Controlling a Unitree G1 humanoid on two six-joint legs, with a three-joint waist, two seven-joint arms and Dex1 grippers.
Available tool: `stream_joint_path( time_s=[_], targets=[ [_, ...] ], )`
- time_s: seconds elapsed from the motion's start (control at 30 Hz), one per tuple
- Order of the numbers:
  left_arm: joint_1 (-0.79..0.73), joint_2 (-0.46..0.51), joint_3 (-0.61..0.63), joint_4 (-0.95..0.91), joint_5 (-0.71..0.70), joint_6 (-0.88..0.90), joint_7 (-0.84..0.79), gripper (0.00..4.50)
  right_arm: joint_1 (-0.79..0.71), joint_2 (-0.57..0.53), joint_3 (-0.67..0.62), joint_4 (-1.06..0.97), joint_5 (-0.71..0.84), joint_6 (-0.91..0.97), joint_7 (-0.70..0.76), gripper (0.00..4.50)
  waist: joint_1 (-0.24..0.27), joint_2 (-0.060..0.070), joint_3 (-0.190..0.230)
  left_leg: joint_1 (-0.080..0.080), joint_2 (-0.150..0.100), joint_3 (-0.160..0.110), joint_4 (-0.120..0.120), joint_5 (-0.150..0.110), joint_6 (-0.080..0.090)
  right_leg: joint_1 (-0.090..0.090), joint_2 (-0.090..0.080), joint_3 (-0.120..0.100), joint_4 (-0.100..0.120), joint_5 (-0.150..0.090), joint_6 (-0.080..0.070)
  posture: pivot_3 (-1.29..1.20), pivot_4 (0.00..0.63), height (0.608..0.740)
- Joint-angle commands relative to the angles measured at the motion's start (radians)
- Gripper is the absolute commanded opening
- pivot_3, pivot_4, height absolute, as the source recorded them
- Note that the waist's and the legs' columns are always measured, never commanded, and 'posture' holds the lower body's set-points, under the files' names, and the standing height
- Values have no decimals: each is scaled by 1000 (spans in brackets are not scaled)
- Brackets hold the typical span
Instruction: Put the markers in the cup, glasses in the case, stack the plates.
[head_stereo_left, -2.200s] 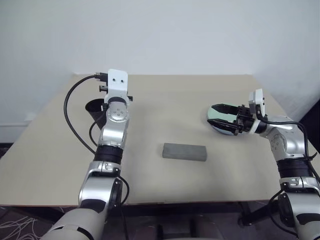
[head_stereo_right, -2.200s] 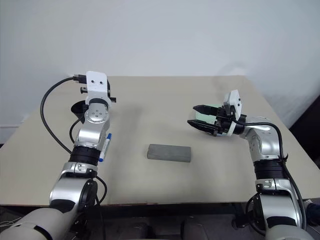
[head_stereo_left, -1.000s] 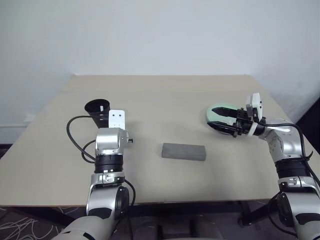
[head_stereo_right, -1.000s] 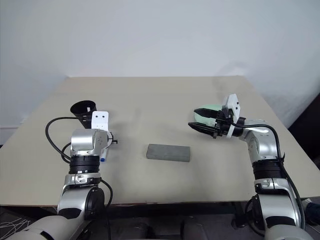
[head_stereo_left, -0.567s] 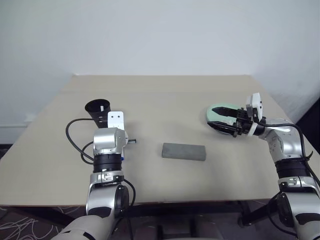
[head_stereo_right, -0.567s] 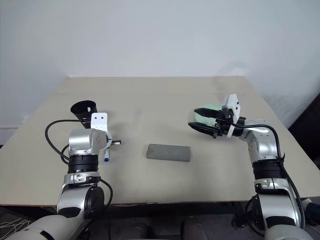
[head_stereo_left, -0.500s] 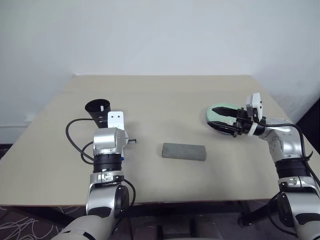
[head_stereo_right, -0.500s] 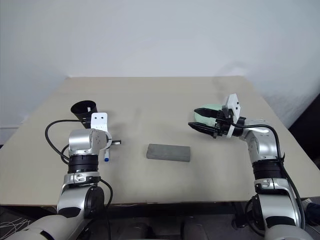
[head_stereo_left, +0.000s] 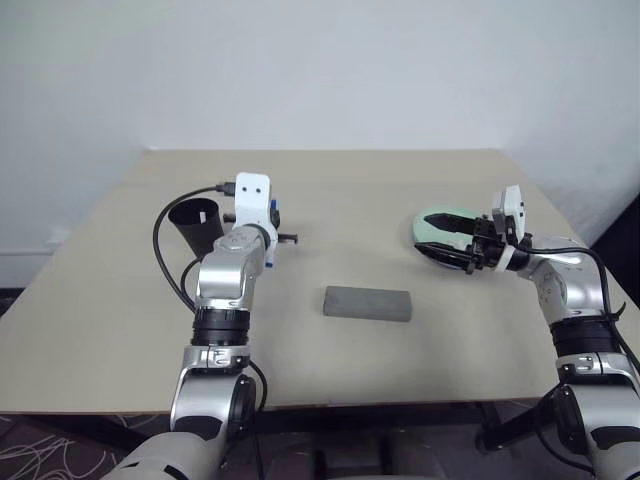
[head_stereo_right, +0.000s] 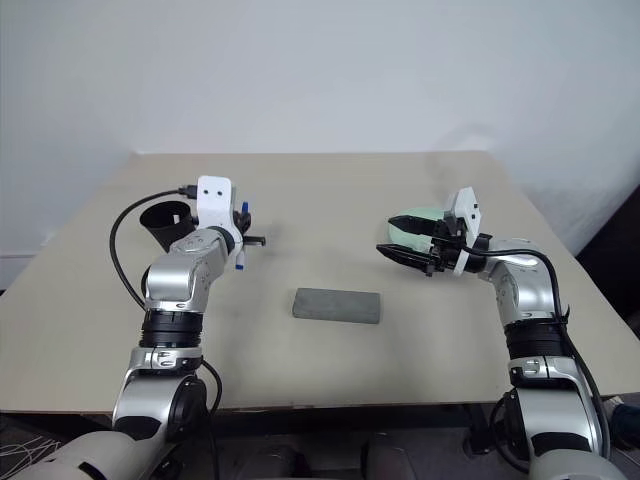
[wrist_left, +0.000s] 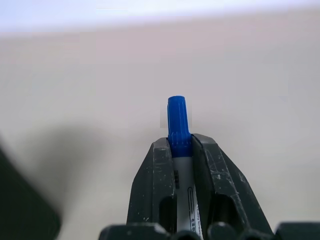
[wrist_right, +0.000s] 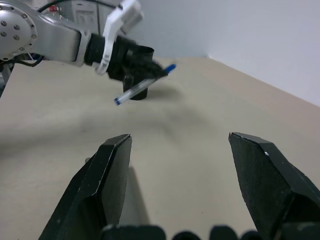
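Note:
The robot's left gripper needs to release the marker inside the black cup (head_stereo_left: 205, 211), by the cup's rim on the side toward the grey case.
My left gripper (head_stereo_left: 276, 226) is shut on a marker (wrist_left: 179, 131), a white stick with a blue cap, held above the table just right of the black cup (head_stereo_left: 195, 222). From the right wrist view, the marker (wrist_right: 143, 85) slants down out of the fingers. The grey case (head_stereo_left: 368, 303) lies shut at the table's middle. On the right, my right gripper (head_stereo_right: 402, 239) stands open, level, its fingers over a pale mint green plate (head_stereo_left: 425, 232). The glasses are out of view.
The beige table (head_stereo_left: 400, 185) ends at a white wall behind and drops off close to the right arm. A black cable (head_stereo_left: 158, 240) loops from my left wrist past the cup.
My left gripper shut on the marker down at the table, then rose and tipped up to level beside the cup, carrying the marker. The right arm has kept still.

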Motion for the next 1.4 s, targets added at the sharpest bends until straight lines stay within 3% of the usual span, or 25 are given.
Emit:
stream_joint_path(
  time_s=[0.03,0.2,0.4,0.7,1.0,1.27,1.4],
  targets=[
    [-51,58,16,-1,24,-281,18,92,-19,-3,-16,-20,7,-16,-5,3357,0,0,0,0,0,0,0,0,0,0,0,0,0,0,0,0,0,732],
    [-90,163,7,140,132,-529,149,92,-15,-5,-17,-24,8,-17,-8,3357,2,0,0,0,-1,0,0,0,1,0,0,0,0,0,0,0,0,732],
    [-125,228,26,313,172,-687,281,92,-5,-4,-17,-36,11,-15,-13,3357,4,0,0,0,0,0,0,2,4,1,-1,-1,0,0,0,0,0,732],
    [-160,235,3,544,175,-902,287,92,-5,-1,-18,-34,12,-15,-17,3357,4,0,0,0,0,1,0,0,1,1,-1,-2,0,0,0,0,0,732],
    [-186,233,-18,713,178,-997,305,92,-2,-2,-20,-31,12,-17,-19,3357,2,0,0,0,-2,1,0,1,2,1,0,-2,0,0,0,0,0,732],
    [-185,237,-13,739,167,-1003,322,2783,-9,-1,-17,-27,10,-17,-18,3357,3,0,0,0,-1,1,0,0,1,1,0,-2,0,0,0,0,0,732],
    [-185,236,-14,727,163,-1001,312,2783,-11,2,-15,-25,9,-18,-17,3357,3,0,0,-1,-1,1,0,0,1,1,0,-3,0,0,0,0,0,732]
  ],
)
